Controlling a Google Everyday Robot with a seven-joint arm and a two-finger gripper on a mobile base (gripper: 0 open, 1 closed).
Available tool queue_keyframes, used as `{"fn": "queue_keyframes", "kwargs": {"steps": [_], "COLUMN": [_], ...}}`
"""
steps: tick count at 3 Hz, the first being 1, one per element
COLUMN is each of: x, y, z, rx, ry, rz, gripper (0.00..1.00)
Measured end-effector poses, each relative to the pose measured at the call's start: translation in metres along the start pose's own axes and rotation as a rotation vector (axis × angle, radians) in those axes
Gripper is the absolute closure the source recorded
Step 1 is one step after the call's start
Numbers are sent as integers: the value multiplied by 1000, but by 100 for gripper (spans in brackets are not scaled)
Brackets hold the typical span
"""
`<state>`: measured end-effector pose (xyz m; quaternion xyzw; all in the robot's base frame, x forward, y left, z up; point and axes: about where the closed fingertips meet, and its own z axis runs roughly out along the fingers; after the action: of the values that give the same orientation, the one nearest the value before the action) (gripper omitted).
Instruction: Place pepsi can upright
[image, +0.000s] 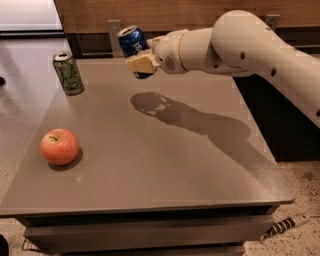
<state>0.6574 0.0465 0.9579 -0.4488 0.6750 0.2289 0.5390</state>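
Note:
I should use my gripper to set the pepsi can upright on the grey table (137, 107) by the end of the shadow nearest the green can. The pepsi can is still held above the table.
The pepsi can (132, 42) is dark blue with white lettering and a silver top. It is held in the air above the far middle of the grey table (165, 165), tilted a little to the left. My gripper (141, 61) is shut on the pepsi can, with a tan finger pad (142, 63) across its lower front. The white arm reaches in from the right. The can's shadow lies on the table below it.
A green can (68, 73) stands upright at the table's far left corner. A red apple (59, 146) lies near the left front edge. A wooden wall and dark cabinet stand behind the table. A cable lies on the floor at the right.

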Motion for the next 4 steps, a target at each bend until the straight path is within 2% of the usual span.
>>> {"fn": "queue_keyframes", "kwargs": {"steps": [1, 4], "x": [10, 57], "y": [-1, 11], "z": [8, 33], "rx": [-17, -68], "ry": [-42, -159], "rz": [16, 142], "gripper": [100, 100]}}
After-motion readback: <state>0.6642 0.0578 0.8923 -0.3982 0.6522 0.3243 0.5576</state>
